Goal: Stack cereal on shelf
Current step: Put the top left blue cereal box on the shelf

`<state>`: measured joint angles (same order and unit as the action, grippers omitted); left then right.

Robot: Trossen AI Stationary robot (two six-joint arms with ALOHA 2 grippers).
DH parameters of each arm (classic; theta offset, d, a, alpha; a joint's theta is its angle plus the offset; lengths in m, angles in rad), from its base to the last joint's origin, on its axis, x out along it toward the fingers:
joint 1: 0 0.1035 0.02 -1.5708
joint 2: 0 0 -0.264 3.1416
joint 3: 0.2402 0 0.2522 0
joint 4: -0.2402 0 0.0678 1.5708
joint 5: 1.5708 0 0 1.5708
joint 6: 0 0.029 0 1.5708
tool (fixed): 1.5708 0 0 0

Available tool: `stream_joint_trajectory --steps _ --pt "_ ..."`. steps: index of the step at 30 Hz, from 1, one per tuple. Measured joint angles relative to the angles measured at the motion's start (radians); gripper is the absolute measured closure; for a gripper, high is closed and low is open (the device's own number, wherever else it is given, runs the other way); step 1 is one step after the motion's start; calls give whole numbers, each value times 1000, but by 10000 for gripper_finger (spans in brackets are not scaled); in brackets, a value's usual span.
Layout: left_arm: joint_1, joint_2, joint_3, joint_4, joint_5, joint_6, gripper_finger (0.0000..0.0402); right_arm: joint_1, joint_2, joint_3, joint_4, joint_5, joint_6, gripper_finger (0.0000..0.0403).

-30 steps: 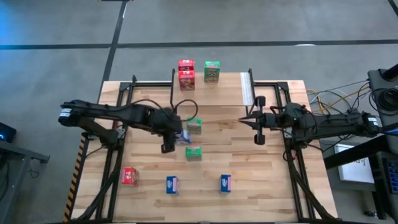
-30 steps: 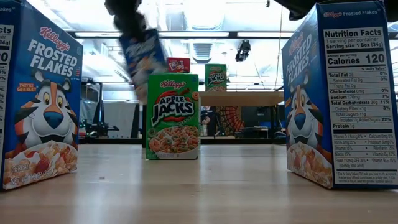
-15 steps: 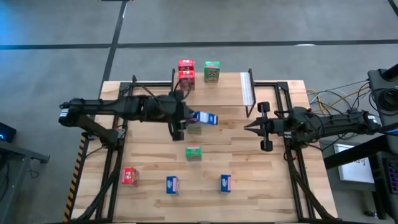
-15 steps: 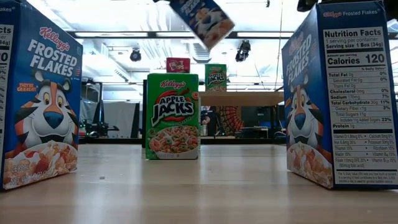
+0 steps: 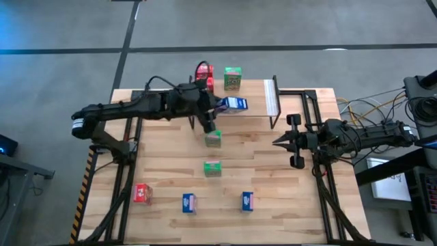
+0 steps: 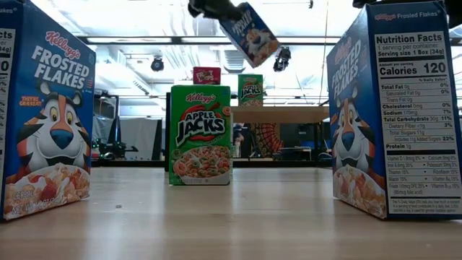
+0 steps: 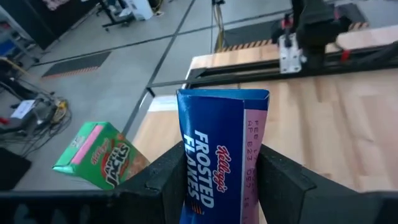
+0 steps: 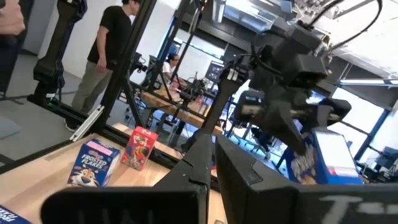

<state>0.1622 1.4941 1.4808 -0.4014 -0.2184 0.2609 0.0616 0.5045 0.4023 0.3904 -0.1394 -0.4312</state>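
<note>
My left gripper has the blue cereal box, now high over the shelf's near edge. It will let go of it on the shelf (image 5: 240,105) just in front of the green box.
My left gripper (image 5: 216,106) is shut on a blue cereal box (image 5: 233,104), high over the shelf's (image 5: 252,97) near edge; the box also shows in the low view (image 6: 249,32). Two red boxes (image 5: 203,74) stand one behind the other on the shelf's left end, with a green box (image 5: 233,78) beside them. Two green boxes (image 5: 214,139) (image 5: 212,169) stand on the table. A red box (image 5: 143,193) and two blue boxes (image 5: 189,202) (image 5: 247,201) stand near the front edge. My right gripper (image 5: 276,142) is shut and empty, at the table's right. My left gripper pinches the blue box between its two fingers (image 7: 163,183), on its two broad faces, with a narrow printed side (image 7: 214,180) showing between them. The fingers come from the table's left. The box is lifted clear and tilts down toward the right (image 6: 253,40).
A pale metallic strip (image 5: 271,98) marks the shelf's right end. Black frame rails (image 5: 123,171) (image 5: 328,191) run along both table sides. In the right wrist view, people (image 8: 109,56) stand in the room beyond the table.
My left gripper has risen and gone toward the far edge and the shelf with the blue box. The box has swung from hanging low near the green box to pointing toward the right, high up. My right gripper has drawn back a little toward the right edge.
</note>
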Motion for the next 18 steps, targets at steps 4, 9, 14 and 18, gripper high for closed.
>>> stream_joint_trajectory --steps 4,9,14,18 --pt "28 67 60 -7 0 38 254 0 0 -1 -3 0 0 390" --pt "42 146 147 -30 0 105 254 0 0 -1 -19 0 -6 390" --pt "55 217 223 -48 1 135 254 0 -3 -1 -20 0 -6 390" --pt "66 258 259 -54 1 157 254 0 -9 -1 -31 0 -6 390"
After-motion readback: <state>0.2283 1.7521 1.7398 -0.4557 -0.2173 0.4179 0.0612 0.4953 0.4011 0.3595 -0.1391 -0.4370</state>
